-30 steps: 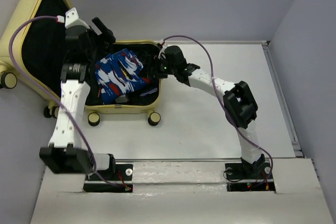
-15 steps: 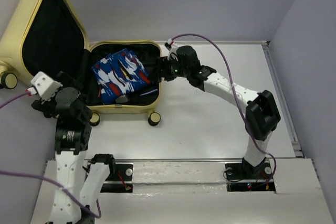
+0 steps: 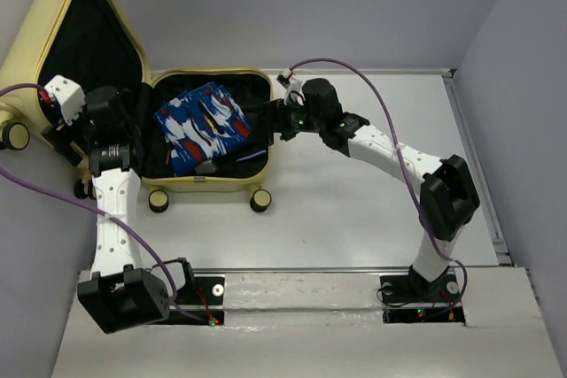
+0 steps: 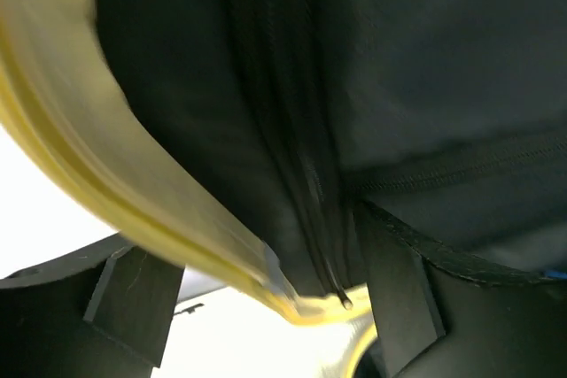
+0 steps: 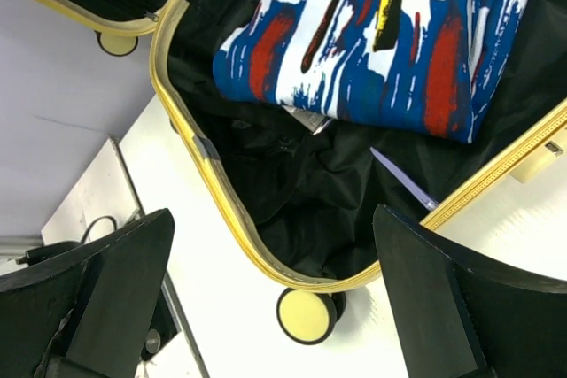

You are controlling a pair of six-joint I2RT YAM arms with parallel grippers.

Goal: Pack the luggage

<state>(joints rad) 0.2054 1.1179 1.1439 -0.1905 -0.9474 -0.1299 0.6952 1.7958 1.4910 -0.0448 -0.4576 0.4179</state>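
Note:
I should next use my right gripper to grab the base's rim (image 3: 269,150) (image 5: 432,215) across from the lid, next to the end of the purple stick, to hold the luggage.
The pale-yellow suitcase (image 3: 209,185) lies open at the table's back left, its black-lined lid (image 3: 89,50) propped up to the left. A blue, red and white patterned packet (image 3: 200,126) lies in the base. My left gripper (image 3: 124,117) is open at the lid's lower edge near the hinge. In the left wrist view the yellow lid rim (image 4: 106,183) and a black zip run between the fingers of my left gripper (image 4: 266,307). My right gripper (image 3: 271,121) is open and empty over the base's right rim. The right wrist view shows my right gripper (image 5: 279,298), the packet (image 5: 381,42) and the rim (image 5: 221,183).
Small black-and-yellow wheels (image 3: 260,200) stick out at the suitcase's front, one under my right gripper (image 5: 306,316). Grey walls close in behind and on both sides. White table surface (image 3: 372,210) stretches right of the suitcase. Purple cables loop off both arms.
My left arm swung from above the suitcase's back left to the front left, then to the lid's lower edge. My right gripper shifted slightly right, to the base's right rim.

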